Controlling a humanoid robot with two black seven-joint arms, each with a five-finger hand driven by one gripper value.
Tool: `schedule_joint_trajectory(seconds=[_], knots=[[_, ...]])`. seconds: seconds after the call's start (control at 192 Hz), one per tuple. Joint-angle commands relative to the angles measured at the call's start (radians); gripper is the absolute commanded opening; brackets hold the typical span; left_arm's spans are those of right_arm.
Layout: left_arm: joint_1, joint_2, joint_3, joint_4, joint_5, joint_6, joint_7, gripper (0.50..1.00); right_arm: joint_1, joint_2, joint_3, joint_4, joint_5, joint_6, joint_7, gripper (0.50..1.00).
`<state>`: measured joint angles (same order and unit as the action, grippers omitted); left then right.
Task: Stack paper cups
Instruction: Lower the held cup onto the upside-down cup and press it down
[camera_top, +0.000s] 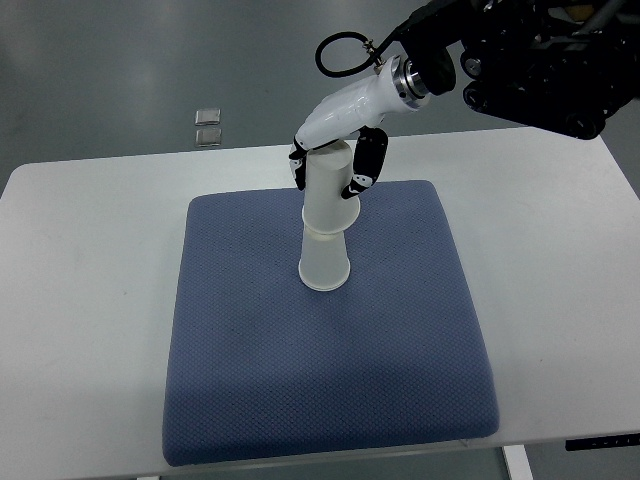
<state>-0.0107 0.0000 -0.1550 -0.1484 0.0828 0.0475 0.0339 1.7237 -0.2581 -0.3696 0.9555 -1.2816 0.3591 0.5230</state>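
Observation:
Next, I release the upper white paper cup from my right gripper snugly over the lower cup on the blue mat (326, 234).
A white paper cup (324, 262) stands upside down near the middle of the blue mat (320, 380). A second white paper cup (330, 190), also upside down, sits over its top, slightly tilted. My right hand (335, 160) comes down from the upper right, its white and black fingers (366, 165) curled around the upper cup's sides. The left arm does not show.
The mat lies on a white table (80, 300). Beyond the table's far edge, two small clear squares (208, 125) lie on the grey floor. The right arm's black body (530, 60) fills the upper right corner.

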Motion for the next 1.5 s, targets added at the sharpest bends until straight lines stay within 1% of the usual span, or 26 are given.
schedule_joint_trajectory(seconds=[0.0, 0.734, 1.493], knots=[[0.0, 0.0, 0.0, 0.0, 0.0, 0.0, 0.0, 1.0, -0.016, 0.003, 0.0, -0.003, 0.001, -0.005, -0.001, 0.656], [0.0, 0.0, 0.0, 0.001, 0.0, 0.0, 0.0, 1.0, -0.059, 0.026, 0.0, -0.032, 0.002, -0.014, -0.008, 0.66], [0.0, 0.0, 0.0, 0.001, 0.0, 0.0, 0.0, 1.0, -0.039, 0.019, 0.001, -0.032, 0.015, -0.009, -0.006, 0.666]])
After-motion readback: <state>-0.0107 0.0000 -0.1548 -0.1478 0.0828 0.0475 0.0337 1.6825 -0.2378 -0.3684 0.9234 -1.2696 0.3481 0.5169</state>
